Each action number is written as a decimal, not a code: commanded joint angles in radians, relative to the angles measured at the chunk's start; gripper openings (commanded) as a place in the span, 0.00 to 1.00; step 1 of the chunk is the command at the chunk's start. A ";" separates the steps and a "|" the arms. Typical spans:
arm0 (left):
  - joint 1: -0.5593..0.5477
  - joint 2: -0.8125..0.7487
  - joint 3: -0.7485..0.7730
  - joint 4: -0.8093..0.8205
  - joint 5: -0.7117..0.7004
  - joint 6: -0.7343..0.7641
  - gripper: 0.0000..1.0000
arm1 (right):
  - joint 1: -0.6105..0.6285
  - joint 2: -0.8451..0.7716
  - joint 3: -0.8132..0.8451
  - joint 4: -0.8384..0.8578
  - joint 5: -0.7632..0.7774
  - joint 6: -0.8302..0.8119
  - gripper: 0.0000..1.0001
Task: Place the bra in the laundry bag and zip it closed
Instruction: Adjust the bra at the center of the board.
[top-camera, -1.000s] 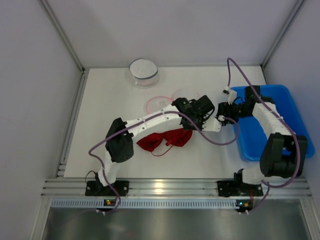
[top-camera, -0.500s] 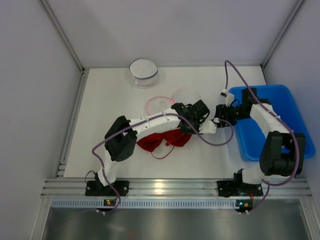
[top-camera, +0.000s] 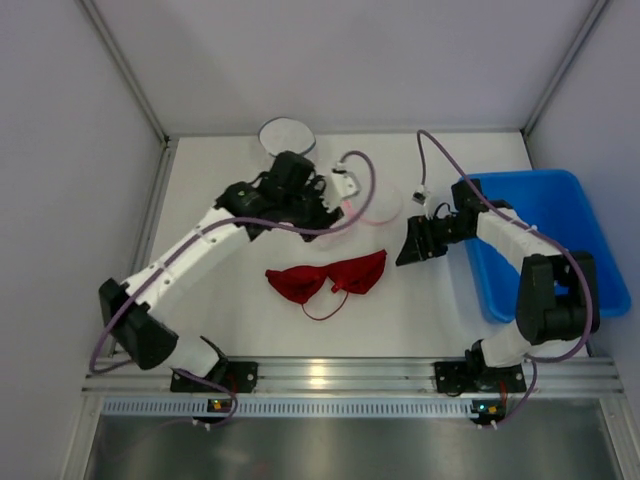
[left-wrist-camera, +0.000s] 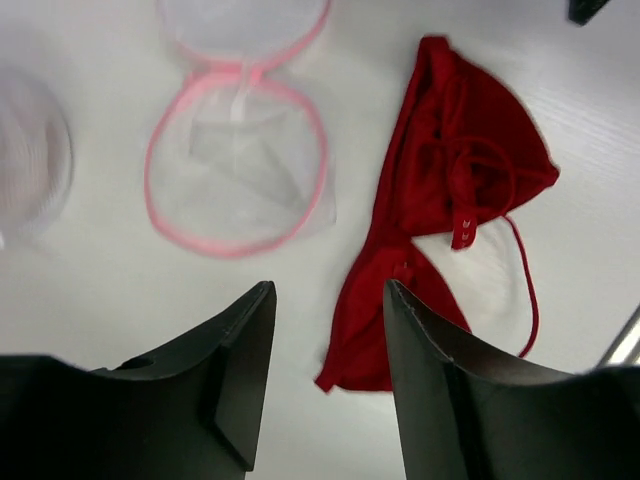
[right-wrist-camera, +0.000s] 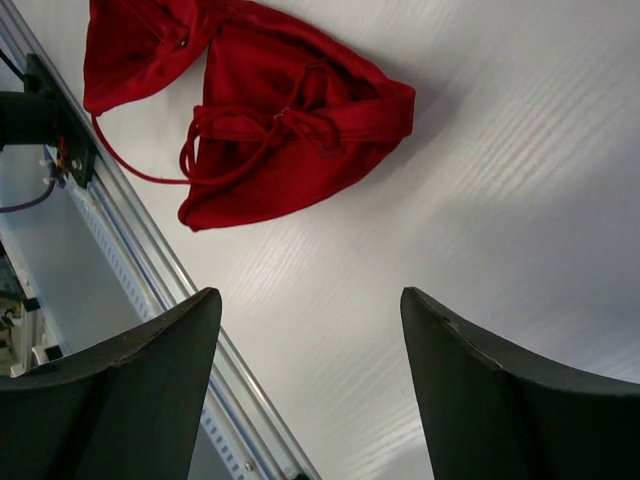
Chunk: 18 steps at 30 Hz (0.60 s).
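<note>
The robot's left gripper needs to next move to the red bra's outer end (top-camera: 269, 274) (left-wrist-camera: 326, 381) farthest from the blue bin and close there.
The red bra (top-camera: 330, 277) lies crumpled on the white table, front of centre; it also shows in the left wrist view (left-wrist-camera: 450, 170) and the right wrist view (right-wrist-camera: 260, 130). The white mesh laundry bag (top-camera: 380, 203) with a pink rim lies flat and open behind it, seen clearly in the left wrist view (left-wrist-camera: 235, 170). My left gripper (top-camera: 322, 212) hovers above the left part of the bag, open and empty (left-wrist-camera: 328, 290). My right gripper (top-camera: 408, 250) hangs to the right of the bra, open and empty (right-wrist-camera: 310, 295), apart from the bra.
A blue bin (top-camera: 590, 260) stands at the right edge under the right arm. A round white container with a blue band (top-camera: 287, 145) sits at the back, just behind the left wrist. The metal front rail (right-wrist-camera: 130, 260) runs near the bra.
My left arm has swung from over the bra to the back left, above the bag, uncovering the bra. My right gripper has moved left off the bin toward the bra.
</note>
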 joint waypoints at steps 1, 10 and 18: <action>0.199 -0.108 -0.150 -0.032 0.245 -0.183 0.52 | 0.045 0.009 -0.021 0.125 -0.043 0.073 0.73; 0.630 -0.199 -0.460 -0.050 0.517 -0.278 0.50 | 0.061 0.038 -0.093 0.316 0.015 0.262 0.75; 0.775 0.005 -0.489 -0.066 0.562 -0.268 0.49 | 0.084 0.114 -0.080 0.346 0.000 0.308 0.73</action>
